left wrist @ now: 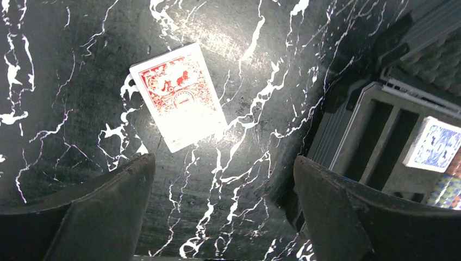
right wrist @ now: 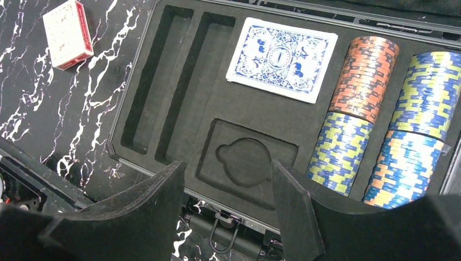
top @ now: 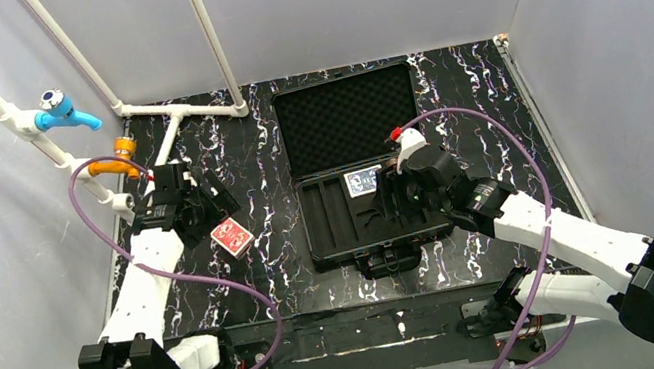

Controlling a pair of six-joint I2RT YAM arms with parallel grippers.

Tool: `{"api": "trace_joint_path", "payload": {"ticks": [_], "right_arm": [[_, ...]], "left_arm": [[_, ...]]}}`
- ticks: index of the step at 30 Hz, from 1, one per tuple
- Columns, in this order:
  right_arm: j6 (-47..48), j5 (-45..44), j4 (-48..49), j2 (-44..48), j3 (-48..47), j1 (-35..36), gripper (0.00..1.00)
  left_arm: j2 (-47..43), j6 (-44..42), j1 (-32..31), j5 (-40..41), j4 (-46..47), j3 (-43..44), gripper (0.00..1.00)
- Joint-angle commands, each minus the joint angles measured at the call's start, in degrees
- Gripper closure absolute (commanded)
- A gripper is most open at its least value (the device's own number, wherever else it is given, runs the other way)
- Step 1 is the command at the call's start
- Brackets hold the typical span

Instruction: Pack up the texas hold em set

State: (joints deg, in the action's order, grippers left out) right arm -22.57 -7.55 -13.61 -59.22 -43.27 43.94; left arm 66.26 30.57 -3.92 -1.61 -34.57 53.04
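Observation:
I need to close my left gripper on the long sides of the red card deck (top: 234,239) (left wrist: 185,106), near its middle, with one finger on each side.
The black briefcase (top: 338,243) lies open mid-table, its foam lid (top: 347,120) laid flat behind the slotted tray (right wrist: 179,81). In the tray lie a blue card deck (right wrist: 280,58) and several rolls of poker chips (right wrist: 363,76), while two long slots on the left are bare. A red card deck (left wrist: 179,95) lies flat on the marble table, left of the case, also visible in the top view (top: 232,236). My left gripper (left wrist: 223,163) hangs open and holds nothing, just short of the red deck. My right gripper (right wrist: 227,166) is open and holds nothing above the inside of the tray, behind its front edge and the handle (right wrist: 223,239).
White pipes with a blue tap (top: 66,109) and an orange tap (top: 118,162) stand at the far left, close behind my left gripper (top: 202,204). White walls close in the table on three sides. My right gripper (top: 397,190) is over the tray's right half.

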Motion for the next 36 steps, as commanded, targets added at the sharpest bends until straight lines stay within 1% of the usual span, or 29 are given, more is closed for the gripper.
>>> {"api": "trace_joint_path", "payload": {"ticks": [1,6,8,12,14,17,22,25,29,36], "right_arm": [[0.16,-0.63,1.86,-0.72,-0.16,0.09,0.32],[0.07,-0.21,2.69,-1.93,-0.22,0.07,0.32],[0.07,-0.1,2.88,-2.34,-0.32,0.09,0.32],[0.06,0.07,3.38,-3.12,-0.33,0.09,0.32],[0.05,0.19,3.41,-3.34,-0.5,0.07,0.32],[0.15,0.11,3.4,-3.21,-0.36,0.09,0.31],[0.48,-0.25,3.24,-2.63,0.2,0.09,0.3],[0.59,-0.44,3.15,-2.24,0.37,0.09,0.3],[0.59,-0.11,3.23,-2.07,0.5,0.09,0.29],[0.76,-0.33,3.19,-1.88,0.63,0.09,0.28]], "left_arm": [[-1.59,10.05,1.02,6.5,-2.61,-1.36,0.02],[0.06,11.91,0.23,9.72,-3.84,-1.6,0.02],[0.57,11.78,-1.35,11.01,-4.0,-1.07,0.02],[2.08,13.21,-6.67,15.6,-4.82,0.32,0.02],[3.81,15.23,-8.44,18.65,-7.04,1.32,0.02],[6.27,19.76,-9.24,22.59,-10.12,1.83,0.02],[8.78,23.7,-10.28,26.47,-10.7,1.65,0.02],[11.38,23.21,-10.24,27.59,-10.65,2.61,0.02],[14.79,22.61,-10.31,26.82,-9.82,3.75,0.02],[17.82,22.82,-10.31,26.51,-6.85,3.59,0.02]]}}
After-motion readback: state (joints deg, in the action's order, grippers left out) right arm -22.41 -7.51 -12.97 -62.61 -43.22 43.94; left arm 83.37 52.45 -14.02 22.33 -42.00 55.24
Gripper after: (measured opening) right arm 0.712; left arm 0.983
